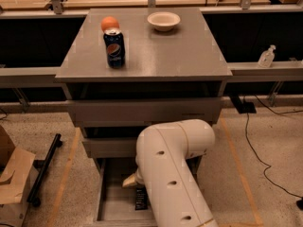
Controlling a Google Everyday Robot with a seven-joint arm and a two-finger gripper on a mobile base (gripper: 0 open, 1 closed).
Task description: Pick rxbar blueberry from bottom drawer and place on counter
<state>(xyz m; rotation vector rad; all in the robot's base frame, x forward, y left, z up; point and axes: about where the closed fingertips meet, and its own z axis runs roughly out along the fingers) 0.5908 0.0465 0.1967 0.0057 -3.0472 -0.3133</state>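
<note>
I should close my gripper on the back end (140,190) of the rxbar blueberry, the end that is farther from the bottom drawer's front.
The bottom drawer (110,200) is pulled open below the two wider grey drawers. The rxbar blueberry (141,198), a dark flat bar, lies on the drawer floor near the front, partly covered by my arm. My gripper (132,181) is down inside the drawer, just above and behind the bar; only a pale finger (129,181) shows, the rest is hidden by my white arm (173,174). The counter (170,51) is the grey top of the cabinet.
On the counter stand a blue Pepsi can (114,48), an orange ball (110,23) behind it and a white bowl (164,21). A cardboard box (12,178) and a black bar (43,170) lie on the floor at left. Cables (255,145) run at right.
</note>
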